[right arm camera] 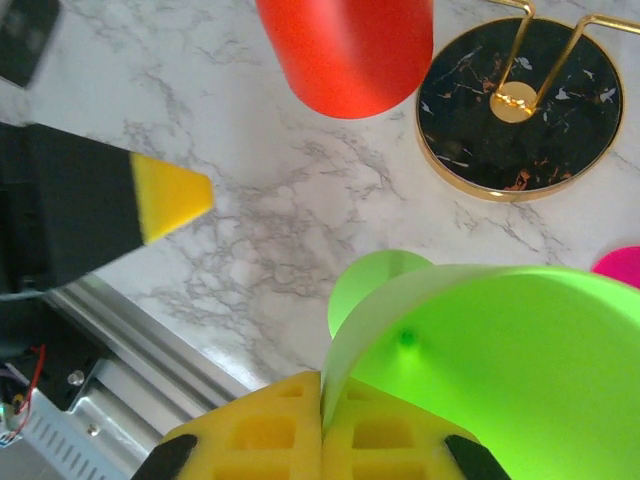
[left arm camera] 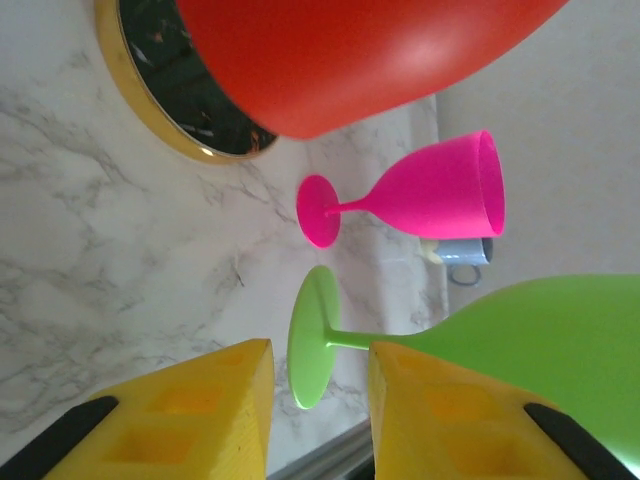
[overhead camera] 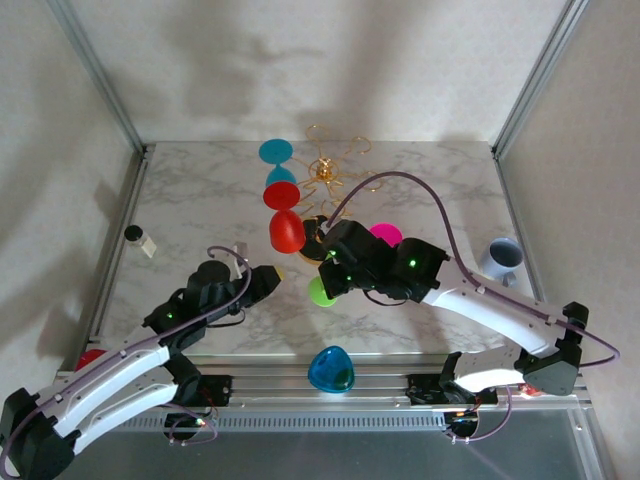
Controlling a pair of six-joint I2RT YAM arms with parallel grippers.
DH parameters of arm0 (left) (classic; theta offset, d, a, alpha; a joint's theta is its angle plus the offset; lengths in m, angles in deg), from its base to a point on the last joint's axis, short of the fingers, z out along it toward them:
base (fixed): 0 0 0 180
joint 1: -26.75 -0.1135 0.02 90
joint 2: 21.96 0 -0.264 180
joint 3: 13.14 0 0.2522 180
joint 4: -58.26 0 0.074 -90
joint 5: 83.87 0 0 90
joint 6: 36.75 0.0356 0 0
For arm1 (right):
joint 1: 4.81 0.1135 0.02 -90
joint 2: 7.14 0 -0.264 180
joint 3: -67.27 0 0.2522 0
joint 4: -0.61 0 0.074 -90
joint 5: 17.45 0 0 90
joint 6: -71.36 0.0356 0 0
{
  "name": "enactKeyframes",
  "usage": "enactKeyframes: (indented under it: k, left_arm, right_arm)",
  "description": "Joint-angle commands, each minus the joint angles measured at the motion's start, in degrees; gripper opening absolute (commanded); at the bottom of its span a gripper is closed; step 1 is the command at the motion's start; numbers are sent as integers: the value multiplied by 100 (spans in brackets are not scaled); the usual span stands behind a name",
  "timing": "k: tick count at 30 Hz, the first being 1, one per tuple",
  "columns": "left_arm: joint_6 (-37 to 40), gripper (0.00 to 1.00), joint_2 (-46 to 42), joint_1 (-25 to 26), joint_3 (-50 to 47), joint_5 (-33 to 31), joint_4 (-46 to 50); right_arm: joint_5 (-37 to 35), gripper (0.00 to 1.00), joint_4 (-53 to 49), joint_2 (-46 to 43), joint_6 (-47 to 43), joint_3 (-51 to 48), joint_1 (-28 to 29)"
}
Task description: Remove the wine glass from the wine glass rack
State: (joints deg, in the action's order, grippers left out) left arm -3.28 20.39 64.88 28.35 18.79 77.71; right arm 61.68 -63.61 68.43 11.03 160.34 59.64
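Note:
The robot's right gripper needs to stand the green wine glass on the marble (overhead camera: 343, 296) (right arm camera: 461, 271) between the black base and the blue glass.
My right gripper (right arm camera: 322, 420) is shut on the rim of a lime green wine glass (right arm camera: 500, 370), which is upright above the marble table. In the top view the green glass (overhead camera: 320, 291) sits just under the right gripper (overhead camera: 335, 275), apart from the wine glass rack (overhead camera: 325, 172). The rack is gold wire on a round black base (right arm camera: 520, 110). My left gripper (left arm camera: 320, 352) is open, with the green glass's foot (left arm camera: 312, 335) just beyond its yellow fingertips (left arm camera: 250, 380) and touching neither. A red glass (overhead camera: 286, 230) hangs at the rack.
A teal glass (overhead camera: 276, 152) hangs at the rack's far left. A pink glass (left arm camera: 430, 195) stands upright on the table right of the base, with a grey mug (overhead camera: 503, 257) further right. A blue glass (overhead camera: 330, 370) rests on the front rail, and a small black-capped bottle (overhead camera: 135, 235) stands at the left.

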Motion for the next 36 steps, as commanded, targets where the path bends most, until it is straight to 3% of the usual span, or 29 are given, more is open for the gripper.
enactKeyframes:
  k: [1,20,36]
  left_arm:
    - [521,31,141,-42,385,-480,1015]
    - [905,33,455,-38,664,-792,1451]
    - [1026,34,617,-41,726,-827,1420]
  right_arm:
    - [-287,0,-48,133,85,-114,-59]
    - [-537,0,479,527,182,-791,-498]
    - [-432,0,634,949,15,-685,-645]
